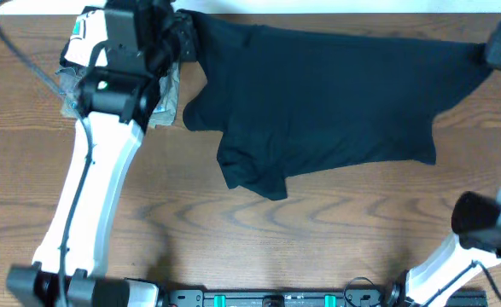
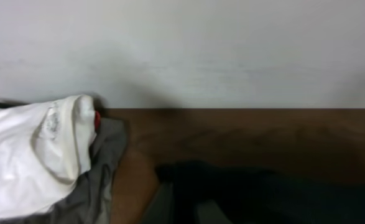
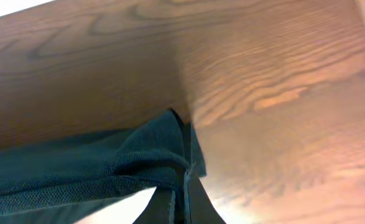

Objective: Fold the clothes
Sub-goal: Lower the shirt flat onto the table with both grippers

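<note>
I need to let go of the garment's corner, now at the far side of the table, with my right gripper on the cloth (image 1: pixel 409 88) behind the hem corner that lies on the table.
The clothes (image 1: pixel 318 94), a black shirt-like garment, hang stretched along the far side of the wooden table (image 1: pixel 318 239), with the lower part draped and bunched toward the left. My left gripper (image 1: pixel 182 38) is shut on the garment's far-left corner. Over at the far right, my right gripper (image 1: pixel 499 47) is shut on the other corner. The right wrist view shows the right gripper (image 3: pixel 185 186) pinching a fold of the dark knit cloth (image 3: pixel 76 174). In the left wrist view the black cloth (image 2: pixel 263 193) fills the bottom right, and the fingers show dimly in front of it.
A pile of folded garments (image 1: pixel 166 102) lies under the left arm at the far left; the left wrist view shows its white top piece (image 2: pixel 27 155) on a grey one (image 2: pixel 101 180). A pale wall (image 2: pixel 182 50) rises behind the table's far edge.
</note>
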You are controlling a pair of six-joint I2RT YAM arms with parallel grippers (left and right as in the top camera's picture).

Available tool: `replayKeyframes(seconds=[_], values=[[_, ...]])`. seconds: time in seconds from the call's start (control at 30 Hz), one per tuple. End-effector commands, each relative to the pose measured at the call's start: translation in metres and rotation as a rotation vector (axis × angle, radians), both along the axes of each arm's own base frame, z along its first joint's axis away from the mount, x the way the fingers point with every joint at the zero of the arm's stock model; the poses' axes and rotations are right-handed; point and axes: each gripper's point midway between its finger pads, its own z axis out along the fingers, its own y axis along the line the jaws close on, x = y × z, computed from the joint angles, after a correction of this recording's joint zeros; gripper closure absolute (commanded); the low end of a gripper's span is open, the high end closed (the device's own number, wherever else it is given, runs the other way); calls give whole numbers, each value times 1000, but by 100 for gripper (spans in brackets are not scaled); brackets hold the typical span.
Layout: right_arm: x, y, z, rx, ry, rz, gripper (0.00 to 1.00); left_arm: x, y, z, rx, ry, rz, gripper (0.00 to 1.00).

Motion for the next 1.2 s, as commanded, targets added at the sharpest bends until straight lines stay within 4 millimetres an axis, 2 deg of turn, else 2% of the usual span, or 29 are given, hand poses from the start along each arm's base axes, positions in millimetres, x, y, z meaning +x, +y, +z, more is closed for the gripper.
replayKeyframes(seconds=[0.0,0.2,0.37,0.5,0.63,0.87,0.97,1.17], values=[[23,-2,-29,3,43,-6,99,20,4,-5,13,-20,40,94],[72,4,-85,17,75,33,99,53,-8,-32,10,-35,29,94],[105,9,-121,19,69,55,99,80,-16,-56,5,-55,24,94],[125,16,-143,38,54,80,99,98,-24,-81,5,-56,18,94],[138,18,-158,41,40,89,99,114,-31,-111,7,-50,11,94],[152,16,-184,48,43,91,99,131,-45,-161,10,-24,-7,94],[149,17,-194,59,68,93,99,128,-45,-180,12,33,-4,94],[135,24,-200,99,130,102,99,114,-38,-203,38,142,3,94]])
